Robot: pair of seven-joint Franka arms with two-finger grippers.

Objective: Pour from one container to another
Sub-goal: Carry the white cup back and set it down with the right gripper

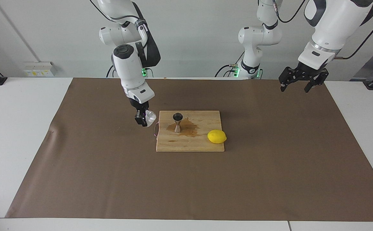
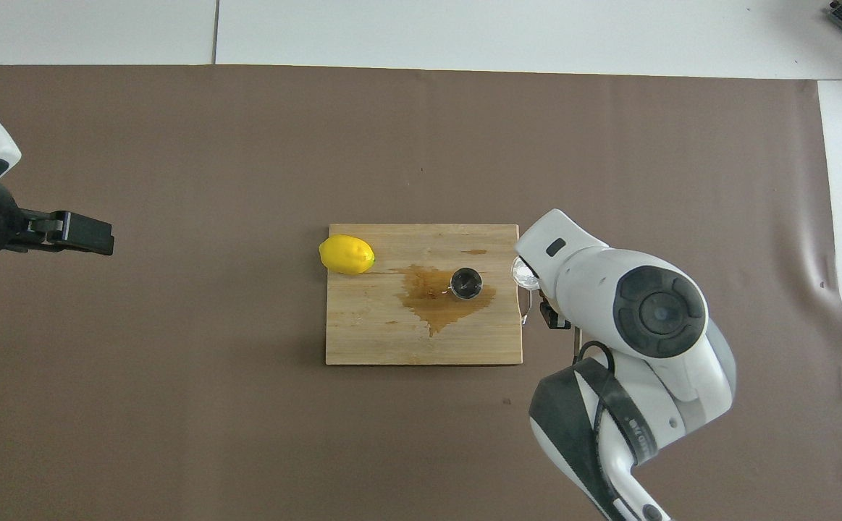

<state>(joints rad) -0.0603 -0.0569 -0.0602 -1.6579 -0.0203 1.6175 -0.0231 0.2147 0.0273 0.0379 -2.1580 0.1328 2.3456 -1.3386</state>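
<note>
The robot's right gripper needs to release the clear glass cup on the brown mat [image 2: 630, 291], well beyond the metal handle of the wooden board.
The small clear glass cup [image 1: 150, 118] hangs in my right gripper [image 1: 142, 121], which is shut on it, low over the brown mat just off the wooden board's [image 1: 202, 145] edge at the right arm's end. From overhead only the cup's rim [image 2: 520, 273] shows past the arm; the fingers are hidden there. The steel hourglass jigger [image 1: 177, 122] [image 2: 465, 283] stands upright on the board in a brown puddle [image 2: 436, 302]. My left gripper [image 1: 298, 86] [image 2: 87, 235] waits open, raised over the mat at the left arm's end.
A yellow lemon [image 1: 216, 136] [image 2: 347, 254] lies at the board's edge toward the left arm's end. A thin metal handle is fixed to the board's edge beside the cup. The brown mat [image 1: 77, 166] covers the white table.
</note>
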